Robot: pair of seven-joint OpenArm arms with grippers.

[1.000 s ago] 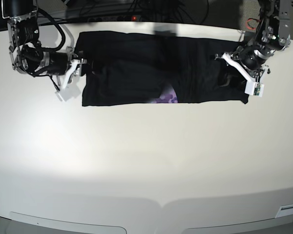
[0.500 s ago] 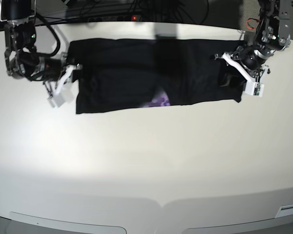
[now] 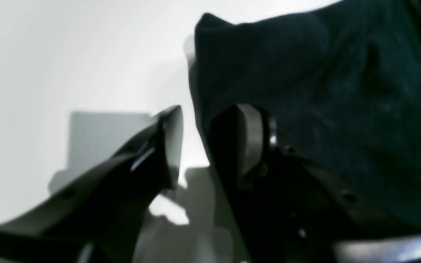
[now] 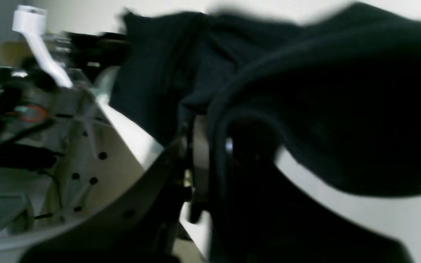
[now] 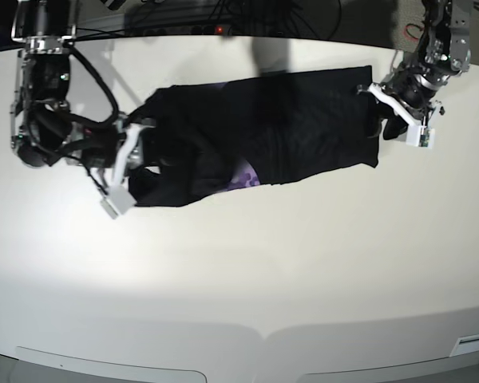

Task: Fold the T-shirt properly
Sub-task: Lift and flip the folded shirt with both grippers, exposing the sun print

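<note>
I need to next carry the black T-shirt's end in my right gripper over toward my left gripper, which is open at the opposite end edge [image 5: 378,121] [image 3: 203,131].
The black T-shirt [image 5: 303,128] lies across the back of the white table [image 5: 239,279], bunched at its left end, with a bit of purple print [image 5: 243,177] showing at its front edge. My right gripper [image 5: 136,159] is at that bunched left end. In the right wrist view it [image 4: 210,146] is shut on a fold of the black cloth [image 4: 323,109]. My left gripper [image 5: 381,120] is at the shirt's right edge. In the left wrist view its jaws [image 3: 210,120] stand apart, with one finger [image 3: 250,138] over the cloth [image 3: 323,91].
Cables and a power strip with a red light [image 5: 219,30] run along the table's back edge. A white label [image 5: 471,345] sits at the front right corner.
My right gripper has dragged the shirt's left end rightward and toward the front, bunching it. The whole shirt now lies slanted. My left gripper has shifted slightly toward the back.
</note>
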